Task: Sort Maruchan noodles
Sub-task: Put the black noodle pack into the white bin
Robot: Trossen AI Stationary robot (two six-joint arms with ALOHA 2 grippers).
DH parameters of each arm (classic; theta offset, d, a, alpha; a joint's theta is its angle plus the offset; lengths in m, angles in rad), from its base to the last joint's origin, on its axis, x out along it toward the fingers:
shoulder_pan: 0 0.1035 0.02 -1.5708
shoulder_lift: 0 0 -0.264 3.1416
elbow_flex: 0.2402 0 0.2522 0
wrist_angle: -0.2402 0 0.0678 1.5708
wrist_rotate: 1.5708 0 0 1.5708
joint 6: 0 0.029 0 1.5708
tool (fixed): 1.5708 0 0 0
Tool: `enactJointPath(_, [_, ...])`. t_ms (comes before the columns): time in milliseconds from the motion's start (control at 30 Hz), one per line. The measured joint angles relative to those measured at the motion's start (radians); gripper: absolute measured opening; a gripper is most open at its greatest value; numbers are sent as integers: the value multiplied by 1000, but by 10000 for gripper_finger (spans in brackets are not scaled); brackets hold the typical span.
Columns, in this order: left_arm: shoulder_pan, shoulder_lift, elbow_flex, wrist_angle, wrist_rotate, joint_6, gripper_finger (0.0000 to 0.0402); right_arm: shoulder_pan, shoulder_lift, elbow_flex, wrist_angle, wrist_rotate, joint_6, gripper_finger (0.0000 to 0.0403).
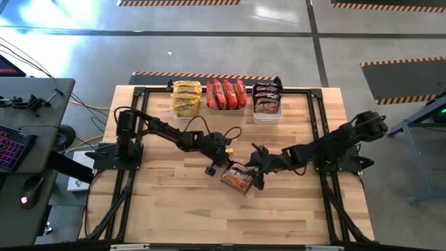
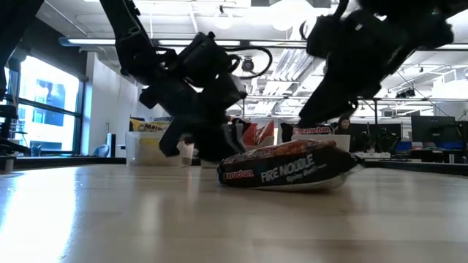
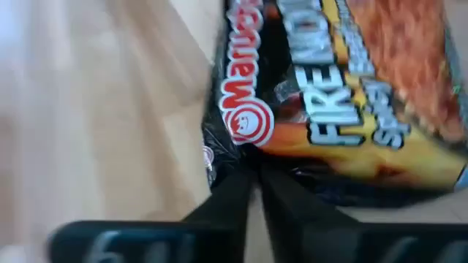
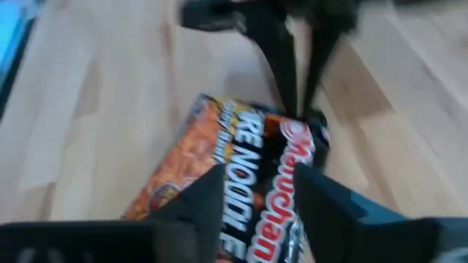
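Observation:
The packet's logo end is lying flat under my right gripper, so next my left gripper grabs the packet's corner [image 4: 316,130] by the round logo and lifts the logo end first.
One dark Maruchan noodles packet [image 1: 238,178], printed "Fire Noodle", lies flat on the wooden table [image 1: 174,209] near its middle. My left gripper [image 3: 254,179] reaches in from the table's left and is shut at the packet's logo end. My right gripper [image 4: 262,175] comes from the right and is open. Its two fingers stand apart over the packet's other end, and I see no touch. Other noodles stand sorted in tubs at the far edge. My left gripper pinches the packet's crimped end seam [image 3: 228,164], beside the round Maruchan logo, between its two fingers. The fingers slant down from the table's left side. The packet [image 2: 289,169] lies with its underside on the table.
Three clear tubs stand in a row at the far edge, holding yellow packets [image 1: 187,97], red packets [image 1: 226,94] and dark packets [image 1: 266,97]. The black frame [image 1: 317,111] runs along the table's sides. Bare wood lies on the near side of the packet.

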Motion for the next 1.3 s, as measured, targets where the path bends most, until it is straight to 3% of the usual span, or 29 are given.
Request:
enactJointPath(67, [2,-20,0,6,-3,5,8,-21,0,0,-14,-23,73,169])
enactJointPath(200, [-7,-47,0,6,-6,24,7,-54,0,0,-37,-107,187,218])
enactJointPath(333, [-23,-78,0,15,-54,52,1,-69,0,-33,-29,-113,215,230])
enactJointPath(433, [-32,-90,0,19,-58,57,1,-82,0,-95,76,-136,217,231])
enactJointPath(567, [-31,-97,6,-6,-139,-106,9,-108,0,-201,302,-158,239,231])
enactJointPath(667, [9,-97,44,-145,-159,-256,29,-121,0,-252,433,-155,240,231])
enactJointPath(733, [43,-97,72,-228,-115,-353,48,-126,0,-269,458,-157,240,231])
enactJointPath(800, [78,-97,91,-272,-8,-454,71,-127,0,-269,472,-157,240,231])
enactJointPath(900, [119,-86,94,-276,132,-614,107,-126,0,-269,474,-157,232,231])
enactJointPath(1033, [142,-37,93,-271,241,-722,145,-126,0,-269,477,-157,215,231])
enactJointPath(1300, [129,47,99,-148,257,-744,168,-126,0,-269,477,-154,195,231])
